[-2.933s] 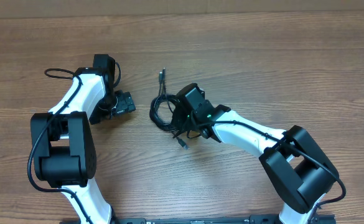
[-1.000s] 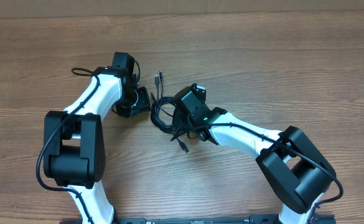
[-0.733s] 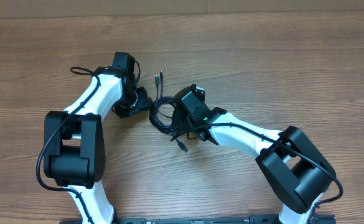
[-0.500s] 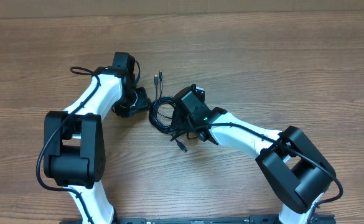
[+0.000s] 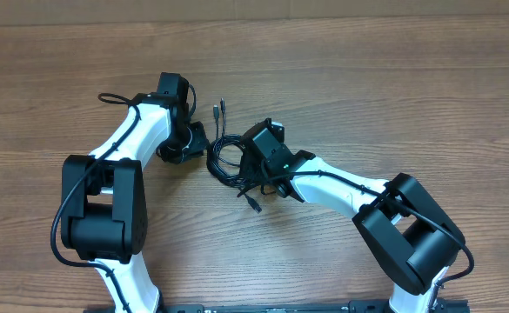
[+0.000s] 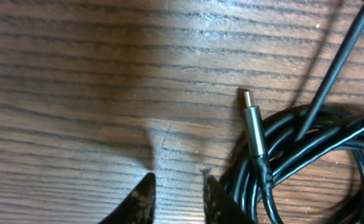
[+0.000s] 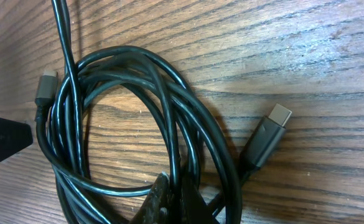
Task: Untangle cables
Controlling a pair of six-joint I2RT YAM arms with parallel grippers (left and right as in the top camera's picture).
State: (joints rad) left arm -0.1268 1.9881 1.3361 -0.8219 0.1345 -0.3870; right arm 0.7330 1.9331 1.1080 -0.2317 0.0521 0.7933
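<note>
My left gripper's narrow fingers are over wood beside the coil, so next I open and shift them to grab the cables (image 6: 261, 168) by the metal-tipped plug.
The cables (image 5: 213, 163) lie as one black coil on the wooden table between my two arms. A loose end with plugs (image 5: 220, 108) runs toward the far side and another plug (image 5: 256, 206) lies nearer me. My left gripper (image 5: 204, 148) sits at the coil's left edge. In the left wrist view, my left gripper (image 6: 178, 190) stands narrowly open over bare wood, with the cables (image 6: 306, 134) and a metal-tipped plug (image 6: 253, 124) just right of it. In the right wrist view, my right gripper (image 7: 177, 193) is shut on one strand of the cables (image 7: 63, 149).
A grey plug (image 7: 272, 134) rests on the wood right of the coil, and a smaller plug (image 7: 45, 84) lies at its left edge. The thicker black wire (image 5: 115, 98) of the left arm loops out behind it. The wooden table (image 5: 393, 96) stretches all round.
The left arm has come in from the left to the coil's edge, and its jaws have narrowed. The right gripper has stayed shut on a strand. The coil has barely shifted.
</note>
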